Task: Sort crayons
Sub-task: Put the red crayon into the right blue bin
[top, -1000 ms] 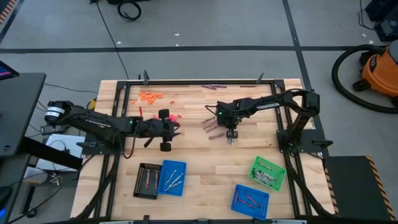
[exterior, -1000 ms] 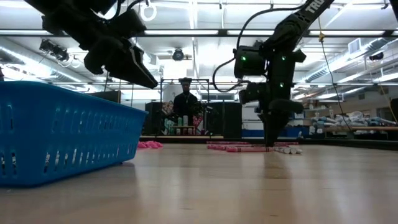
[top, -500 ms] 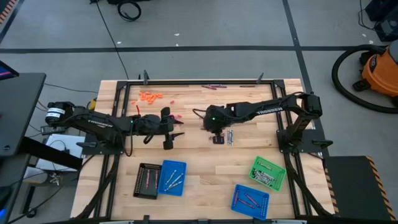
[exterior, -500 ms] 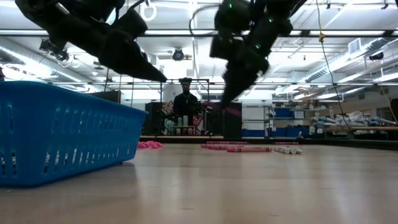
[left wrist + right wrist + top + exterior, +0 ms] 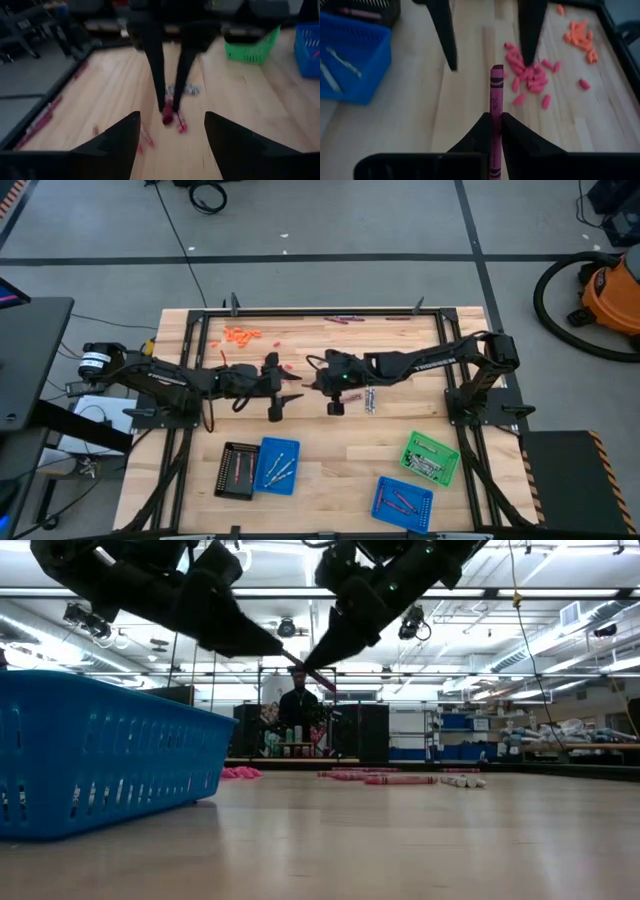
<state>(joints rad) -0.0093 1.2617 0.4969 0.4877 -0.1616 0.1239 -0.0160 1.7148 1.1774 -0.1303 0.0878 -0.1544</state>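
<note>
The magenta crayon's middle is in my right gripper, so its loose end should be held by my left gripper while my right gripper takes its rear end (image 5: 495,173).
My right gripper (image 5: 314,384) hangs over the middle of the table, shut on a magenta crayon (image 5: 495,95). The crayon's free end (image 5: 496,68) points at my left gripper (image 5: 298,388). That gripper faces it, open, with a finger (image 5: 446,35) on either side of the crayon's end and touching nothing. In the left wrist view the right gripper's fingers (image 5: 156,65) come down toward me with the crayon's end (image 5: 167,116). More crayons lie on the table: pink ones (image 5: 281,367) and silver-grey ones (image 5: 370,398). Short orange foam pieces lie there too. My right gripper pinches the magenta crayon between its two fingertips near its middle (image 5: 495,114), with the crayon lying across the fingers. The front half sticks out beyond the fingertips. The fingers slant down toward the table's left, and the crayon is lifted clear of the table.
Near the front edge stand a black tray (image 5: 237,470) and a blue tray (image 5: 278,465) on the left, and a blue tray (image 5: 403,502) and a green tray (image 5: 432,457) on the right. Dark crayons (image 5: 340,320) lie by the far edge. A person stands beyond the table.
My right gripper has risen from the crayons on the table and gone toward the table's left, tipping from pointing down to a slant. The magenta crayon has come up with it, to the left gripper. My left gripper has tipped up toward level.
</note>
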